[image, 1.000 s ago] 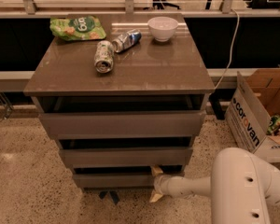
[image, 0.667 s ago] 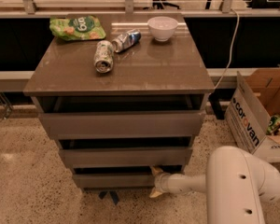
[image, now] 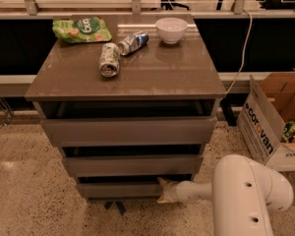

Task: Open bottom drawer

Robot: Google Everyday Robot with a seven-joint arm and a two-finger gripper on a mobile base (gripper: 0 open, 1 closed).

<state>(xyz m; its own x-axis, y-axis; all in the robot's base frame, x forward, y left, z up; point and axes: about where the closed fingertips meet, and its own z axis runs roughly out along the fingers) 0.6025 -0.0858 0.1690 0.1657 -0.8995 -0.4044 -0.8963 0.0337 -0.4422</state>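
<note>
The gripper will release the bottom drawer, front panel out over the terrazzo floor before the cabinet [image: 129,228].
The bottom drawer [image: 120,189] is the lowest of three grey-brown drawer fronts in the cabinet, with a dark gap above its top edge. My gripper [image: 163,191] is at the right part of that front panel, its cream fingertips at the panel's top edge and face. The white arm [image: 246,193] reaches in from the lower right. The middle drawer [image: 132,164] and top drawer [image: 128,130] stand above it, each stepped slightly out.
On the cabinet top [image: 152,73] lie a green snack bag [image: 81,29], a can on its side [image: 109,59], a crushed can [image: 133,42] and a white bowl [image: 171,30]. A cardboard box [image: 275,117] stands on the floor at the right. Terrazzo floor lies at the left.
The arm's elbow has shifted left and closer to the cabinet. The gripper stays at the bottom drawer front, and the drawer has not visibly moved.
</note>
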